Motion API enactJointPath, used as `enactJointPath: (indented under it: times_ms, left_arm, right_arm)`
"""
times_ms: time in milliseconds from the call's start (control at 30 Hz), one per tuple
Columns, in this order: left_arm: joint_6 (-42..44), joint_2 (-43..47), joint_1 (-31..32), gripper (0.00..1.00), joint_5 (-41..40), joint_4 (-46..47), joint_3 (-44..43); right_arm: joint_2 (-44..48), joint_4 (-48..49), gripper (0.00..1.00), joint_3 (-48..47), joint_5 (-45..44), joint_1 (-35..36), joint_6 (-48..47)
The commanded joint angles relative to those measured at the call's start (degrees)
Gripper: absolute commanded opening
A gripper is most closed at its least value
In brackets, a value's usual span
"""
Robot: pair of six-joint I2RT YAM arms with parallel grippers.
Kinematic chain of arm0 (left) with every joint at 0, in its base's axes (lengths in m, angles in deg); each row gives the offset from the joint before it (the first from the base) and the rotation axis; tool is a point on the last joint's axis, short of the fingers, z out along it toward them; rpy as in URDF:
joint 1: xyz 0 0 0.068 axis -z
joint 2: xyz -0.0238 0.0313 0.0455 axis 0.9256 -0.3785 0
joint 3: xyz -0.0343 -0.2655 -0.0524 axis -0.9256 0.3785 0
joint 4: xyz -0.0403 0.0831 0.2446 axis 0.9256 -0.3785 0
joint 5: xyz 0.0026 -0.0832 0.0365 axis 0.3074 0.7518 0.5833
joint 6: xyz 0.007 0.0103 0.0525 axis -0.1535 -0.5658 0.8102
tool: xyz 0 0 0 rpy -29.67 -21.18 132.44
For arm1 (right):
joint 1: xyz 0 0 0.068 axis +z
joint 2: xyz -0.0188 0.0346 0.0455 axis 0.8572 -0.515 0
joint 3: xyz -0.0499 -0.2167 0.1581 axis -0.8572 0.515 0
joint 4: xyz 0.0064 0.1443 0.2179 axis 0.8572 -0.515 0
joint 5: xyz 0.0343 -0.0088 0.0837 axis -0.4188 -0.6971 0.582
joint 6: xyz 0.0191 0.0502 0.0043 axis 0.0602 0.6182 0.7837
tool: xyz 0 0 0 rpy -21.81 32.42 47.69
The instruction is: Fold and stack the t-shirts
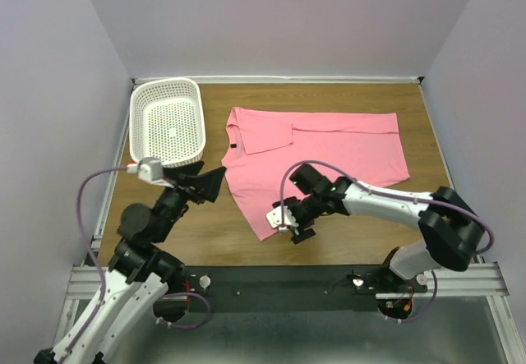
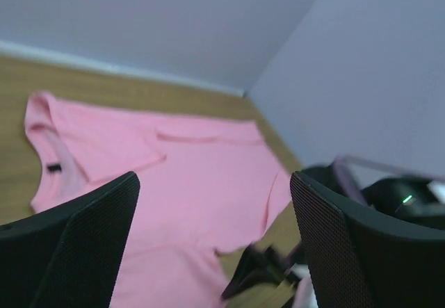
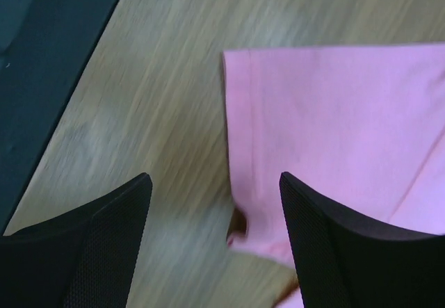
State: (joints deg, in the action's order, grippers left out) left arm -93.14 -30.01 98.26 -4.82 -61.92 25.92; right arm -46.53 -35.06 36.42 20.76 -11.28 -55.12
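Next, I move my left gripper to the unfolded near sleeve of the salmon-pink t-shirt and close it on that sleeve's hem corner (image 1: pixel 262 237) beside my right gripper.
The salmon-pink t-shirt (image 1: pixel 329 146) lies flat on the wooden table (image 1: pixel 205 232), with one sleeve folded in over its body and a dark label (image 1: pixel 233 146) at the collar. My left gripper (image 1: pixel 212 185) hovers just left of the shirt, open and empty. From the left wrist the t-shirt (image 2: pixel 188 183) spreads beyond the left gripper (image 2: pixel 215 252). At the shirt's near corner my right gripper (image 1: pixel 301 231) is held low. In the right wrist view the right gripper (image 3: pixel 215 238) is open, and the t-shirt (image 3: pixel 341 113) has its hemmed corner between the fingers, ungripped.
A white perforated basket (image 1: pixel 168 122) stands at the table's back left, close behind the left gripper. Grey walls enclose the table on three sides. The dark mounting rail (image 1: pixel 279 278) runs along the near edge, just below the right gripper.
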Motion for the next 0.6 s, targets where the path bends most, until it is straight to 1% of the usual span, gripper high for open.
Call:
enactJointPath:
  times_ms: [0,33,100,133,200,233,267,333,400,433,467,500,567]
  left_arm:
    - [5.91,8.62,0.08,0.98,-11.61,-1.14,-1.02]
    - [7.24,10.72,0.17,0.98,-10.83,-1.14,-1.19]
    - [9.00,10.75,0.17,0.98,-8.47,-1.58,-2.60]
    - [10.49,9.61,0.17,0.96,-5.58,-1.58,-3.12]
    - [12.08,7.85,0.17,0.94,-2.67,-1.58,-4.44]
    - [13.04,6.02,0.17,0.93,0.22,-1.15,-4.88]
    - [14.96,5.22,0.17,0.91,2.42,-0.88,-5.41]
    - [17.43,2.94,0.17,0.90,6.64,-0.71,-7.25]
    - [21.91,2.14,0.17,0.88,9.12,-1.14,-9.01]
    - [23.32,1.70,0.17,0.88,12.00,-1.23,-9.37]
    - [25.25,1.78,0.17,0.88,13.94,-1.15,-9.54]
    - [27.88,1.87,0.17,0.87,15.61,-0.62,-9.02]
    - [29.57,2.57,0.17,0.87,19.66,2.10,-7.71]
  right_arm:
    - [-6.41,12.06,0.80,-2.67,-9.85,5.79,7.18]
    - [-8.43,13.37,0.80,-2.76,-10.99,6.58,7.18]
    - [-9.06,14.78,0.79,-1.97,-13.81,8.69,7.53]
    - [-9.41,16.01,0.78,-1.88,-14.25,9.05,8.23]
    - [-9.94,16.37,0.76,-2.15,-14.61,8.97,9.73]
    - [-10.21,16.81,0.74,-2.32,-14.87,9.14,10.17]
    - [-11.08,16.90,0.69,-2.50,-15.31,9.23,10.60]
    - [-12.14,16.99,0.61,-2.76,-16.71,9.23,11.75]
    - [-12.93,16.81,0.42,-2.50,-17.24,9.23,12.54]
    - [-12.93,16.72,0.31,-1.80,-17.33,9.14,12.80]
    - [-12.76,16.72,0.14,-1.53,-17.07,9.14,13.07]
    - [-12.06,16.64,0.06,-1.27,-15.85,9.14,14.03]
    - [-11.18,16.64,0.01,-1.00,-14.09,8.88,15.26]
